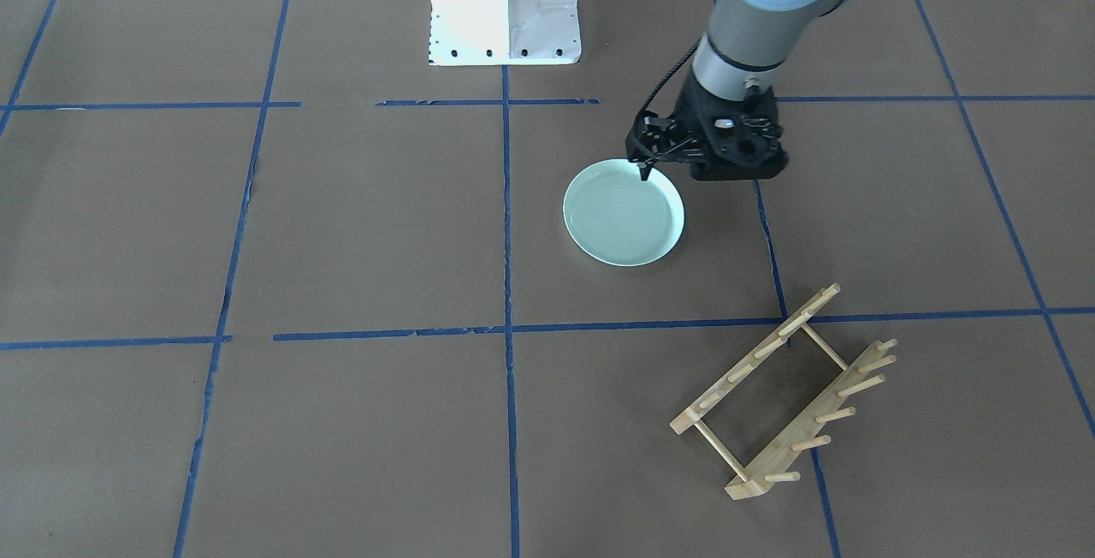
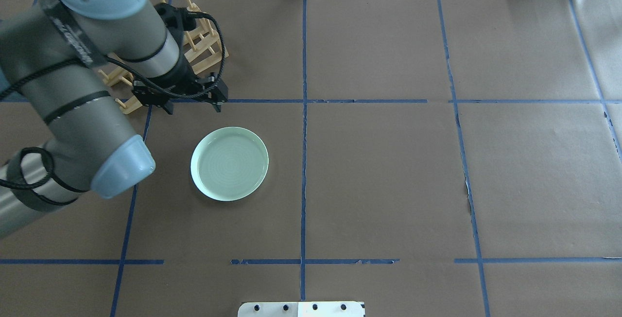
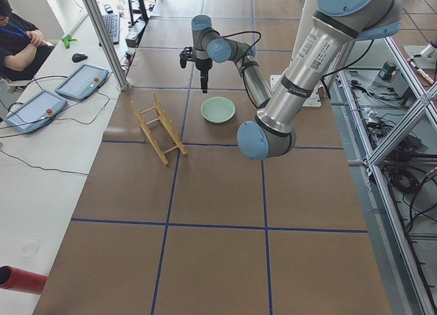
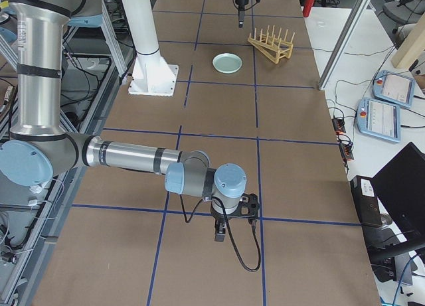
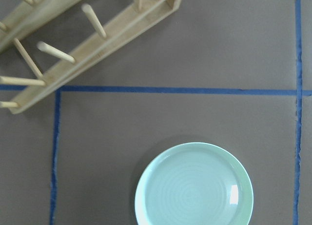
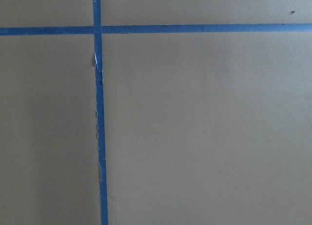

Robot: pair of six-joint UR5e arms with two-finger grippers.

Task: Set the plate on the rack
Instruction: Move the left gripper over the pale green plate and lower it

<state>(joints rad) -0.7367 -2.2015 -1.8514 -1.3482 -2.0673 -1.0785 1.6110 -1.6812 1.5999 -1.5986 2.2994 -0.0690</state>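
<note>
My left gripper is to move to the plate and close on the plate's rim (image 1: 565,210) (image 5: 252,197) nearest the blue tape line from the white robot base.
The pale mint-green plate (image 1: 624,212) lies flat on the brown table; it also shows in the overhead view (image 2: 229,163) and low in the left wrist view (image 5: 194,186). The bamboo rack (image 1: 783,395) stands apart from it, beyond the blue tape line (image 2: 204,52) (image 5: 92,54). My left gripper (image 2: 193,107) hangs in the air between plate and rack, well above the table, empty, and looks open. One fingertip (image 1: 645,171) shows over the plate's rim. My right gripper (image 4: 220,234) hovers far off over bare table; I cannot tell whether it is open.
The white robot base (image 1: 505,6) stands at the table's robot side. Blue tape lines cross the brown paper. Past the table's far edge are tablets (image 3: 82,81) and a seated operator (image 3: 20,45). A metal post (image 3: 102,38) rises near that edge.
</note>
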